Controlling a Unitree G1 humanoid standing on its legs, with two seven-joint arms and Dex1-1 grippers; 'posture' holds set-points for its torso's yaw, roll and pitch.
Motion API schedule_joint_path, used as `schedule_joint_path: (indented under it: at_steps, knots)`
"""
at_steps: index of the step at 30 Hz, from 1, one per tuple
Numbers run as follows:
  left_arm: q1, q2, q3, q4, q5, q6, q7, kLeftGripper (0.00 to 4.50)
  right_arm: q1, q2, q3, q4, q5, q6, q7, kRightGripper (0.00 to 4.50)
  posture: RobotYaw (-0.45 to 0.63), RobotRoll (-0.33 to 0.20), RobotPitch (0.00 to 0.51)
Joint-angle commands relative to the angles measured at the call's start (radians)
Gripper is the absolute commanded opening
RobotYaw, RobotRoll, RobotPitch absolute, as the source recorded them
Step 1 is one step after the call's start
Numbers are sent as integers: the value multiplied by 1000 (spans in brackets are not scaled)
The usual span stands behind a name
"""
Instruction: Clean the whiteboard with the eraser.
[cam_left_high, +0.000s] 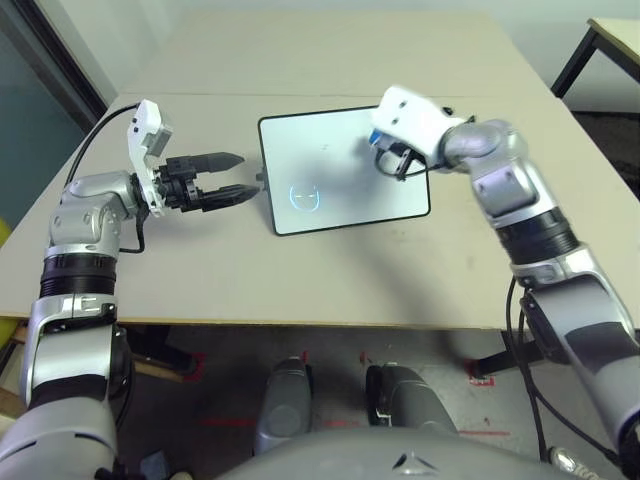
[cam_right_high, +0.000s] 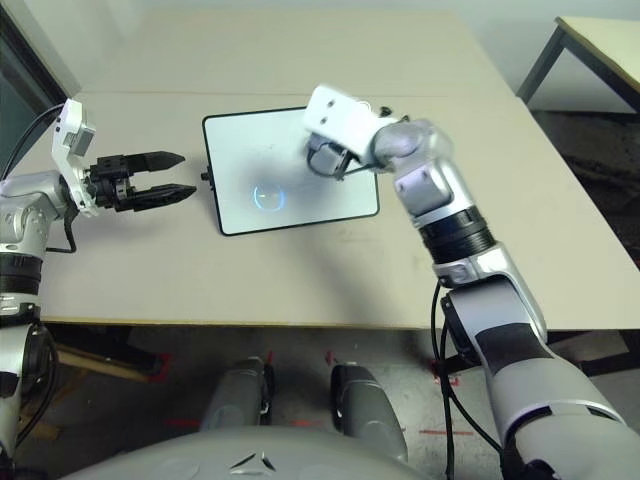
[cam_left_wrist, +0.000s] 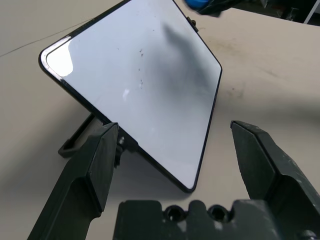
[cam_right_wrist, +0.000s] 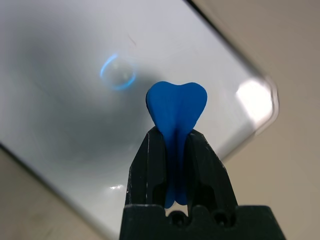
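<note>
The blue eraser will go on the bare table (cam_left_high: 470, 203) from my right gripper, beside the whiteboard's short edge opposite my left gripper.
The whiteboard (cam_left_high: 340, 175) stands tilted in the middle of the table, white with a thin black frame and a faint blue circle of light reflected in it. My right gripper (cam_right_wrist: 176, 150) is shut on the blue eraser (cam_right_wrist: 176, 112) and hovers over the board's far right part (cam_left_high: 392, 150). In the right wrist view the eraser points down at the white surface near the blue circle (cam_right_wrist: 118, 72). My left gripper (cam_left_high: 232, 177) stands open just left of the board's left edge, level with its small side knob. A few faint specks (cam_left_wrist: 141, 67) mark the board in the left wrist view.
The beige table (cam_left_high: 300, 270) has bare room in front of and behind the board. A black cable (cam_left_high: 100, 135) runs along my left arm. Another table's leg and corner (cam_left_high: 590, 45) stand at the far right, off this table.
</note>
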Motion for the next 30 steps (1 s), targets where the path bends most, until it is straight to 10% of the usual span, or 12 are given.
schedule_joint_path:
  at_steps: [1, 12, 22, 30]
  knots:
    - [-5, -9, -10, 15, 10, -11, -3, 4500, 41, -28, -97, -44, 42, 186, -69, 297, 254, 0, 86]
    - [-13, -33, -13, 27, 16, -22, -2, 4500, 32, 61, -410, 123, 178, 446, -357, 297, 248, 0, 83]
    - [8, -23, -1, 4, 9, -17, 3, 4500, -2, 100, -429, 290, 251, 380, -522, 297, 273, 0, 75]
    - [19, -18, 4, -7, 6, -13, 7, 4500, 28, 78, -374, 289, 286, 377, -553, 3229, 276, 0, 73]
